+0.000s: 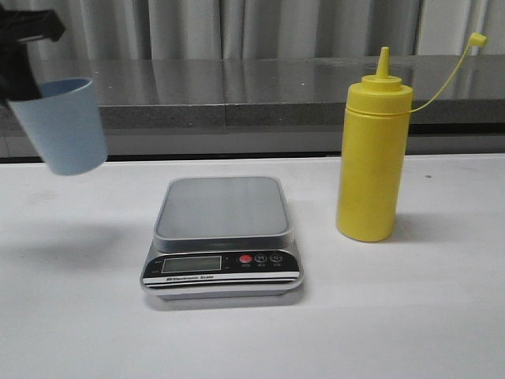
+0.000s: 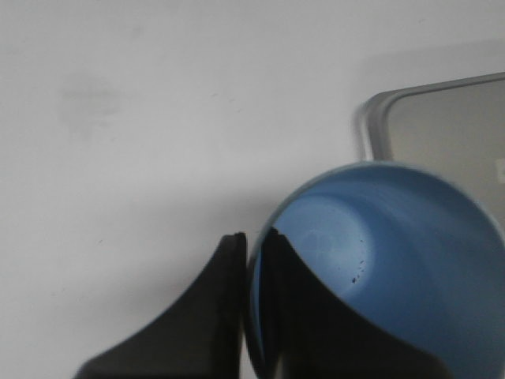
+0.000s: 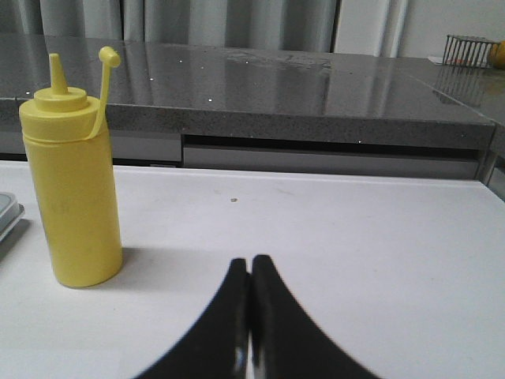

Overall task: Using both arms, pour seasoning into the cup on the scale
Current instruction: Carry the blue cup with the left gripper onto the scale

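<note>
The robot's left gripper will release the pale blue cup on the middle of the scale's flat grey plate (image 1: 229,204).
The pale blue cup (image 1: 61,125) hangs tilted in the air at the far left, above the table and left of the scale (image 1: 222,234). My left gripper (image 1: 22,59) is shut on the cup's rim. In the left wrist view one finger is inside the cup (image 2: 394,253) and one outside, gripper (image 2: 251,241), with the scale's corner (image 2: 379,118) beyond. The yellow seasoning bottle (image 1: 372,158) stands upright to the right of the scale, cap held up on its tether. In the right wrist view my right gripper (image 3: 250,264) is shut and empty, apart from the bottle (image 3: 75,181).
A grey stone counter ledge (image 1: 260,87) runs along the back of the white table (image 1: 394,316). A wire basket (image 3: 469,49) sits far off on that counter in the right wrist view.
</note>
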You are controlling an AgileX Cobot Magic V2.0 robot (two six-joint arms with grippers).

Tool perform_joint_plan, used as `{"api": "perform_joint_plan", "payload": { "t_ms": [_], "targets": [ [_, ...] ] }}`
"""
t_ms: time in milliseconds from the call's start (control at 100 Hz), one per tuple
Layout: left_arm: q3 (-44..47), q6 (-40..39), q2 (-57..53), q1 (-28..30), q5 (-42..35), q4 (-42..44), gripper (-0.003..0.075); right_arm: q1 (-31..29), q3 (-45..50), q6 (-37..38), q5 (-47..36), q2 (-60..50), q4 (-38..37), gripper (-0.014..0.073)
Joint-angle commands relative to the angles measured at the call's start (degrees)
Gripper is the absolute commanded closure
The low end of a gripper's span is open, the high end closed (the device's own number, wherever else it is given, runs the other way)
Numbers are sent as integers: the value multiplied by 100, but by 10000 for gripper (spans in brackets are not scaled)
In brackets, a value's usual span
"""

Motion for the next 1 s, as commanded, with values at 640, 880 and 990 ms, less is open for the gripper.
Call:
{"api": "perform_joint_plan", "payload": {
  "t_ms": [640, 880, 990],
  "targets": [
    [-2603, 13, 1677, -1857, 530, 336, 740, -37, -123, -19, -461, -111, -50, 662],
    [-2624, 13, 1835, -1957, 530, 417, 740, -37, -123, -19, -461, -111, -50, 662],
    [-2624, 13, 1906, -1957, 530, 441, 740, -37, -123, -19, -461, -111, -50, 662]
  ]
}}
